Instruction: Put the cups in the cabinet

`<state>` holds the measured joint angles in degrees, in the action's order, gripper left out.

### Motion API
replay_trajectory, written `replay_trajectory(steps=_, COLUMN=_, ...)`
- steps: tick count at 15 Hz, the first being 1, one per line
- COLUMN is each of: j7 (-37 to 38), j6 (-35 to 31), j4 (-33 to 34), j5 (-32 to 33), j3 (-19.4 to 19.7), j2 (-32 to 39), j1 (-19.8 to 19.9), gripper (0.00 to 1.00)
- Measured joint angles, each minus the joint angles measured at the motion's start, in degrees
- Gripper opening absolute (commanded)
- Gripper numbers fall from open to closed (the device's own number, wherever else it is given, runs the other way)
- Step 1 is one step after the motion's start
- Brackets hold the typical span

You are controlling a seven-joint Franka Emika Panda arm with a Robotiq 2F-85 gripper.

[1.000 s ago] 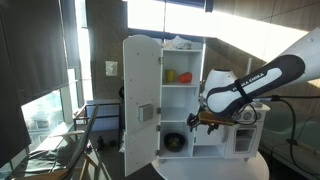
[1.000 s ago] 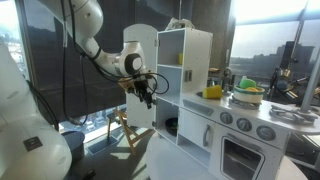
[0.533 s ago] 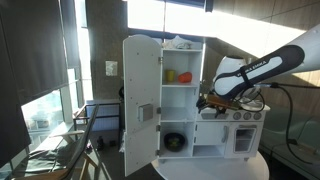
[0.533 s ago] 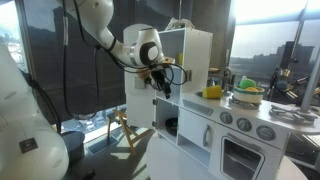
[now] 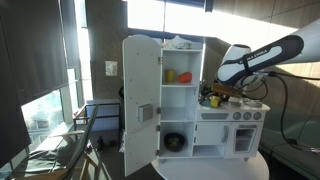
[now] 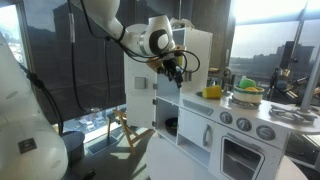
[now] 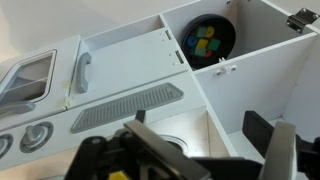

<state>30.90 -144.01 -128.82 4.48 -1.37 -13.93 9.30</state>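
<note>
My gripper is set to go to the oven unit's counter next. There it should close on the upper sides of the yellow cup [image 5: 214, 99] [image 7: 118, 176].
The tall white cabinet [image 5: 180, 60] stands open, its door [image 5: 140, 95] swung wide; it also shows in an exterior view [image 6: 195, 50]. A yellow cup [image 5: 170, 75] and a red cup [image 5: 185, 77] stand on its top shelf. My gripper [image 5: 212, 97] hovers just beside the cabinet, above the counter of the lower oven unit, as an exterior view [image 6: 176, 72] also shows. In the wrist view the gripper [image 7: 200, 135] is open with nothing between its fingers. A yellow cup-like thing [image 6: 213, 92] sits on the counter.
A dark round pot [image 5: 175, 142] lies in the cabinet's bottom compartment and shows in the wrist view [image 7: 207, 38]. The oven unit [image 6: 235, 135] with knobs stands beside the cabinet, with pots and toys [image 6: 247, 96] on its counter. A window is behind.
My arm has risen from in front of the cabinet's lower part and swung sideways to the counter next to the cabinet. The cups on the shelf have not moved.
</note>
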Motion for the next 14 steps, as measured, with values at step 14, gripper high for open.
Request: replay_trajectory(steps=14, j7=10.6, j6=1.5, j4=8.8, j5=8.9, j3=1.4, j2=5.4, j1=4.3, gripper=1.00)
